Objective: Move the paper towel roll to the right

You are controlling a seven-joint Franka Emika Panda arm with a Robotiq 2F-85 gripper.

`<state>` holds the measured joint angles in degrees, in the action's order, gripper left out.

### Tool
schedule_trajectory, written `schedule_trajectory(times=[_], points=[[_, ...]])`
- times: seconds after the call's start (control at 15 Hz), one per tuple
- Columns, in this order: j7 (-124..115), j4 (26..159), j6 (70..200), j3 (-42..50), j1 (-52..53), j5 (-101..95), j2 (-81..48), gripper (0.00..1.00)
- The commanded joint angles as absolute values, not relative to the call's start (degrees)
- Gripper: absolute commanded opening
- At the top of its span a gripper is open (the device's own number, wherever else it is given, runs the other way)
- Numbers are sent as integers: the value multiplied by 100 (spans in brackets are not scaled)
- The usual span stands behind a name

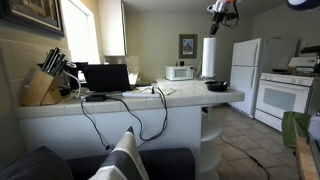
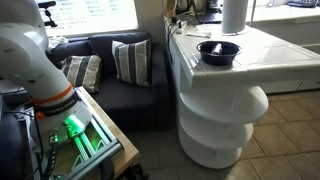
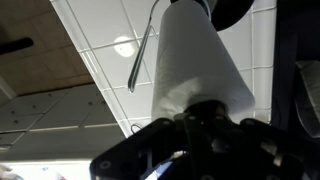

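Observation:
The robot's gripper needs to release the paper towel roll upright on the white counter (image 1: 208, 81) beside the dark round pan.
The paper towel roll (image 1: 210, 57) is a tall white cylinder standing upright at the far end of the white counter (image 1: 150, 100). In an exterior view it is cut off by the top edge (image 2: 233, 14). My gripper (image 1: 223, 9) is closed on the top of the roll, holding it. In the wrist view the roll (image 3: 195, 55) is seen against the white tiled counter behind my gripper (image 3: 198, 122), which is a dark mass. Its fingers cannot be made out.
A dark round pan (image 1: 217, 86) (image 2: 218, 50) sits on the counter beside the roll. A white microwave (image 1: 180, 72), an open laptop (image 1: 107, 77) with cables and a knife block (image 1: 42, 85) are further along. A fridge (image 1: 246, 64) and stove (image 1: 283, 95) stand behind.

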<state>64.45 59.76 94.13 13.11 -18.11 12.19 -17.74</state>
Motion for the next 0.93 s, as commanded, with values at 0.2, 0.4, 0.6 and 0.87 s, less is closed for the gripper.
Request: schedule_trajectory(times=[0.2,0.4,0.6,0.87], points=[[6405,5157,9574,1457,-2384,1544,-2520,2],[6396,4874,9747,1418,-2617,1668,-2773,2],[6287,4638,9802,1375,-2735,1799,-3020,2],[6020,4193,9696,903,-3070,1729,-3413,2]])
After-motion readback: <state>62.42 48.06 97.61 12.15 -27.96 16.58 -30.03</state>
